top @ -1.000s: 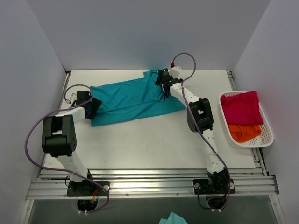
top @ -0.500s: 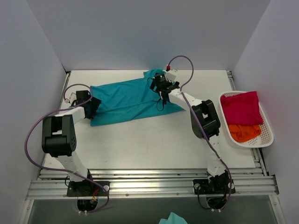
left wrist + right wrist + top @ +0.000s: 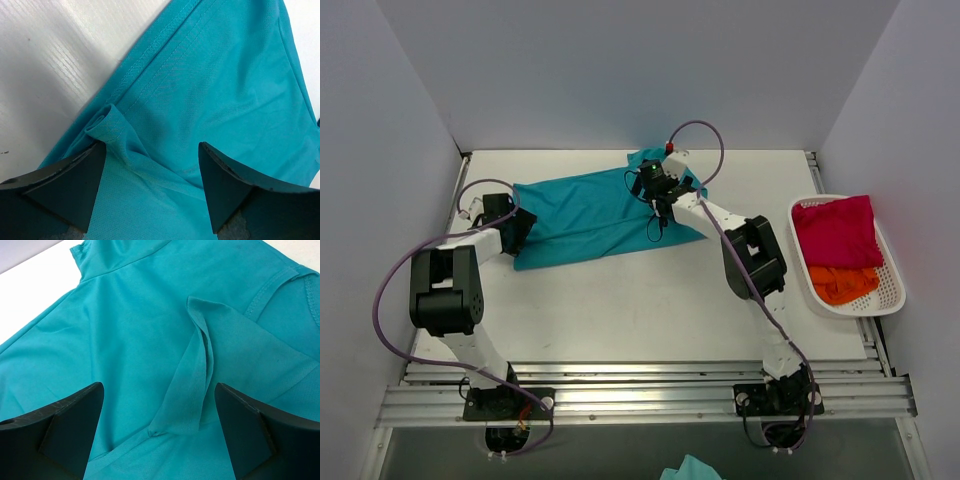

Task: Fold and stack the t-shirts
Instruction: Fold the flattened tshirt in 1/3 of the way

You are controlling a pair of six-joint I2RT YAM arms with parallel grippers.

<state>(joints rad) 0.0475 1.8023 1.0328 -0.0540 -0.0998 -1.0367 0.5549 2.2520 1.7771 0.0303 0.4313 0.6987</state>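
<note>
I should next take my right gripper to the teal t-shirt's near corner (image 3: 702, 237), at the end that faces the white basket, and close it there.
The teal t-shirt (image 3: 595, 215) lies spread and creased at the back of the table. My left gripper (image 3: 520, 228) is open at its left end; in the left wrist view (image 3: 150, 192) the fingers straddle a bunched hem fold (image 3: 107, 127). My right gripper (image 3: 655, 185) is open over the shirt's right part; in the right wrist view (image 3: 160, 427) a raised ridge of teal cloth (image 3: 192, 385) lies between the fingers. The crimson-magenta t-shirt (image 3: 835, 232) and the orange t-shirt (image 3: 842, 284) lie crumpled in the basket. No neck label shows.
The white slotted basket (image 3: 895, 272) stands at the table's right edge. White walls close in the left, back and right sides. A scrap of teal cloth (image 3: 688, 468) shows below the front rails.
My right gripper has moved left and a little nearer, from the shirt's back right corner to over its right part. The left arm and the shirt have stayed put.
</note>
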